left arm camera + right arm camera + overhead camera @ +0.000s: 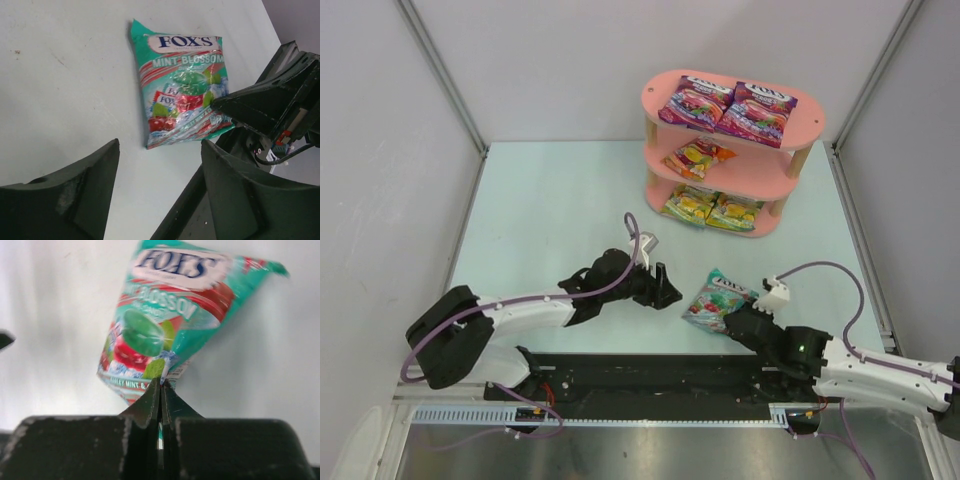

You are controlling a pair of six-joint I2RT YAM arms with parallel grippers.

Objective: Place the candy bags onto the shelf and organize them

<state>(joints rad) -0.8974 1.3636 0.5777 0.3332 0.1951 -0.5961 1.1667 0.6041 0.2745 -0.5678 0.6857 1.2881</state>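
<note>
The teal-white bag leans away from my left gripper, so my right gripper needs to bring it over, straighten it and grab its lower corner [229,128] before both grippers lift.
The pink three-tier shelf [815,128] stands at the far right. Two purple-magenta bags [730,108] lie on its top board, a red-orange bag [695,156] on the middle board, two yellow-green bags [715,209] on the bottom board. The teal-white bag [715,298] is near the front, pinched at its lower edge by my right gripper [740,318], which is shut on it; it also shows in the right wrist view [160,325] and the left wrist view [182,90]. My left gripper [665,290] is open and empty, just left of that bag.
The pale table [550,210] is bounded by grey walls with metal frame posts [445,75]. A black base rail [650,375] runs along the near edge between the arms. The right arm's fingers [260,105] reach into the left wrist view.
</note>
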